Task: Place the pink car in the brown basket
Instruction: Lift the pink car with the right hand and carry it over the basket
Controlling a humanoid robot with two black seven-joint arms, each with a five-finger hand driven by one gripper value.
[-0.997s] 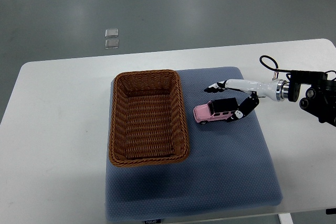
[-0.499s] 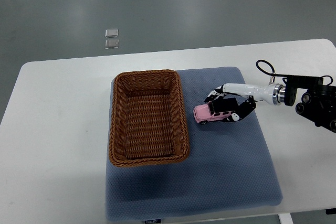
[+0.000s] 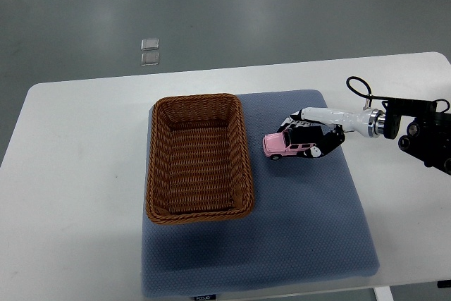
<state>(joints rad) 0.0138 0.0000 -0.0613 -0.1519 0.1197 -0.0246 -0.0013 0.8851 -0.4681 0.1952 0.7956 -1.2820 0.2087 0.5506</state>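
Note:
Next, I will carry the pink car over the brown basket and release it from my right gripper a little above the basket's bottom, close to its middle (image 3: 194, 154).
The pink toy car (image 3: 283, 146) with a black roof is on or just above the blue-grey mat (image 3: 296, 216), a little to the right of the brown wicker basket (image 3: 243, 153). My right hand (image 3: 304, 135) reaches in from the right edge and its fingers are closed around the car's rear half, one finger along the far side and one along the near side. The car tilts slightly, nose toward the basket. Nothing lies in the basket. The left arm is out of the picture.
The mat covers the middle of the white table (image 3: 77, 174). A black cable loop (image 3: 358, 87) sticks up from my right wrist. Two small clear squares (image 3: 149, 51) lie on the grey floor beyond the table.
My right hand has closed from a loose straddle into a grip on the car. The car has shifted slightly up and to the right and now tilts.

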